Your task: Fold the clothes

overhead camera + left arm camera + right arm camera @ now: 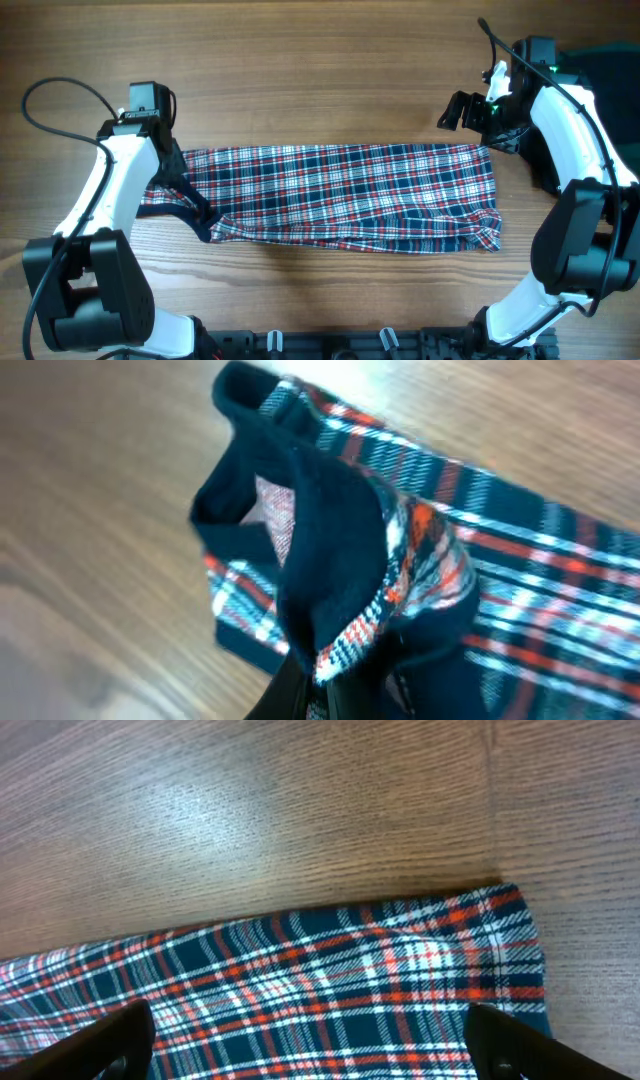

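My left gripper will open, as it is pinching a crumpled fold inward from the shirt's end, then take the shirt's outer edge (149,207) and pull it flat before folding.
The red, navy and white plaid shirt (350,195) lies in a long flat strip across the middle of the wooden table. My left gripper (200,208) is shut on the bunched left end of the shirt. In the left wrist view the fingers (340,695) pinch a navy-lined plaid edge (340,540) that stands lifted and crumpled. My right gripper (462,112) is open and empty, just beyond the shirt's far right corner. The right wrist view shows its fingers (310,1055) spread wide over that plaid corner (400,970). A dark garment (612,68) lies at the right edge, partly hidden by the right arm.
Bare wooden table (300,80) surrounds the shirt at the back and front. The arm bases and a black rail (380,342) stand along the front edge. A black cable (60,95) loops off the left arm.
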Robot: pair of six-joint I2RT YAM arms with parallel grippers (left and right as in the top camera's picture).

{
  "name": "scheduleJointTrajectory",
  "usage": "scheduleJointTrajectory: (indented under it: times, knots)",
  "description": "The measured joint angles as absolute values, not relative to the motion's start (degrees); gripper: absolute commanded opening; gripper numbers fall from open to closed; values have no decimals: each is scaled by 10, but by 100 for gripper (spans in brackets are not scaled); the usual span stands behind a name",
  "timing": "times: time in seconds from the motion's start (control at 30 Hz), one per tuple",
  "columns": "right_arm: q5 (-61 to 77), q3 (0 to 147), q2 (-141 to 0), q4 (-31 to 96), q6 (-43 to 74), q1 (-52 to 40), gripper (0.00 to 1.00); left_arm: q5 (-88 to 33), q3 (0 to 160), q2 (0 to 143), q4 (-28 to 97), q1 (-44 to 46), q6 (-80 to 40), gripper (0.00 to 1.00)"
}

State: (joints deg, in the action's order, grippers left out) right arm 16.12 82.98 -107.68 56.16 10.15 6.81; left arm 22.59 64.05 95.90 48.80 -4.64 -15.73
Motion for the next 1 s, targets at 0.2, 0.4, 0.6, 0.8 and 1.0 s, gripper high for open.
scheduleJointTrajectory:
  times: [0.2,0.4,0.6,0.8,1.0]
  knots:
    - [161,830,-1077,566,101,68,100,262,641,959,528,-64,-214,17]
    - [161,830,-1077,570,102,68,100,272,641,959,547,-116,-256,35]
    - [166,830,-1077,574,102,68,100,272,641,957,544,-109,-283,8]
    - [168,830,-1077,574,102,68,100,215,685,849,507,-14,-301,4]
    - [178,830,-1077,581,102,68,100,98,694,880,425,34,-301,4]
